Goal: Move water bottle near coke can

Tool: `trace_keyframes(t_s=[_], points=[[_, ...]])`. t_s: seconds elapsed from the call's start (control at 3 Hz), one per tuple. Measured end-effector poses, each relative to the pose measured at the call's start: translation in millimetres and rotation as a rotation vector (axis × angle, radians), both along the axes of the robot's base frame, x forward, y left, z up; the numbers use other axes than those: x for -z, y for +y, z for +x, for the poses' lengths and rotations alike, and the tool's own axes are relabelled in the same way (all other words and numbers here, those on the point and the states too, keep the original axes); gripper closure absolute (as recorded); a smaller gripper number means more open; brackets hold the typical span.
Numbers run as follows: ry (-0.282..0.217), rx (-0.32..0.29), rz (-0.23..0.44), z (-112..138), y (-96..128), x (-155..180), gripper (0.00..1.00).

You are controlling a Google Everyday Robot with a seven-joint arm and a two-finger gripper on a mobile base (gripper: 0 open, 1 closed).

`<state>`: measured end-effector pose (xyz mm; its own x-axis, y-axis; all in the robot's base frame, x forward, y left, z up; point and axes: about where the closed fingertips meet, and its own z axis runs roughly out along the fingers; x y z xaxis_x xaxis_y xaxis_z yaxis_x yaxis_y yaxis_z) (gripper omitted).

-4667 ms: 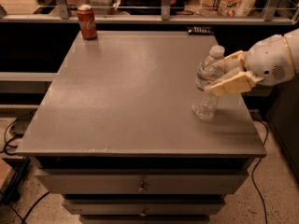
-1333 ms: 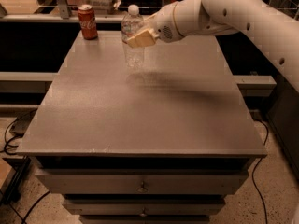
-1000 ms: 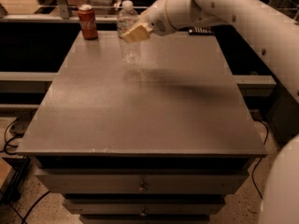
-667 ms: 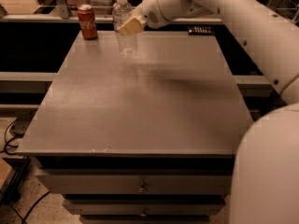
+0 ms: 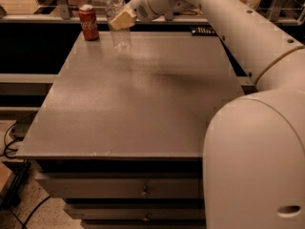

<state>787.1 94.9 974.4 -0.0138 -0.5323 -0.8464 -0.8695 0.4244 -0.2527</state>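
Observation:
The water bottle, now upright near the table's far corner, will go down on the grey table (image 5: 105,47) close beside the red coke can, on the can's side that faces my gripper.
The water bottle (image 5: 119,32), clear and ribbed with a white cap, stands upright near the far left corner of the grey table (image 5: 138,94). My gripper (image 5: 123,19) is shut on the bottle's middle, reaching in from the right. The red coke can (image 5: 88,22) with a silver top stands at the table's far left corner, a short gap to the left of the bottle. The bottle's base is at or just above the tabletop; I cannot tell which.
My white arm (image 5: 248,80) crosses the right side of the view and hides the table's right front corner. A small dark object (image 5: 204,31) lies at the table's far right edge. Drawers (image 5: 143,190) sit under the tabletop. Cables (image 5: 12,137) lie on the floor at left.
The gripper has carried the bottle from the table's right side across to the far left, close to the can. The arm now fills much of the right side of the view.

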Motion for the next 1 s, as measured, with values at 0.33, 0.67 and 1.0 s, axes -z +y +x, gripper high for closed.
trace_keyframes(t_s=[0.33, 0.67, 1.0], points=[[0.001, 0.003, 0.030, 14.2, 15.0, -0.6, 1.00], [0.011, 0.005, 0.069, 28.3, 27.9, 2.2, 1.00], [0.021, 0.006, 0.088, 40.5, 40.9, 6.5, 1.00]])
